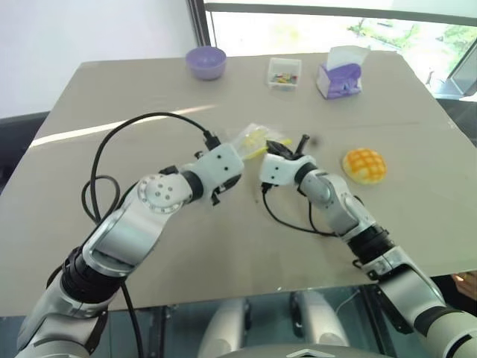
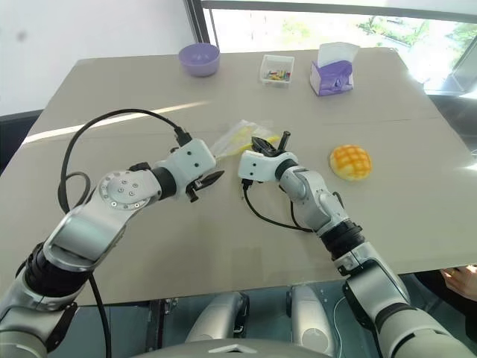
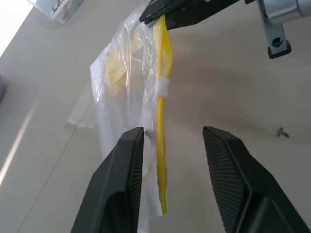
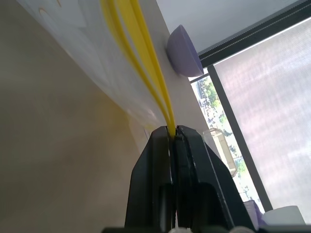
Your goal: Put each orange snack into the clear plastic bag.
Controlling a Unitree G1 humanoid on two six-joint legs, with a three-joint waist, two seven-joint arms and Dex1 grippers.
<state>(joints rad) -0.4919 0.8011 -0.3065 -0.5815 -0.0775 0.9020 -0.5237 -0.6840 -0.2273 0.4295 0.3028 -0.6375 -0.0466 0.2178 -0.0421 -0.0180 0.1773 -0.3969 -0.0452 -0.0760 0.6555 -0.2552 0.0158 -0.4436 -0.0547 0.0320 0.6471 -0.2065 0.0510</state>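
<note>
The robot's right gripper pinches the tip of the yellow strip, so once the left gripper holds the strip's lower part, the right gripper needs to take the yellow strip (image 3: 165, 67) next to the white slider.
The orange snack (image 1: 364, 165), a domed bun with a grid top, lies on the table to the right of both grippers. Mid-table, the clear plastic bag (image 1: 250, 139) is lifted at one end. My right gripper (image 4: 173, 138) is shut on its yellow strip (image 3: 163, 97) and holds that end just above the table. My left gripper (image 3: 173, 132) is open, close in front of the hanging bag, to its left. The strip's lower part runs between its two fingers (image 3: 121, 170), nearer one of them, and I cannot tell whether it touches it.
Along the far edge stand a purple bowl (image 1: 206, 61), a small clear box of colourful bits (image 1: 284, 73) and a purple tissue box (image 1: 340, 74). Black cables loop off both wrists over the table (image 1: 112, 97).
</note>
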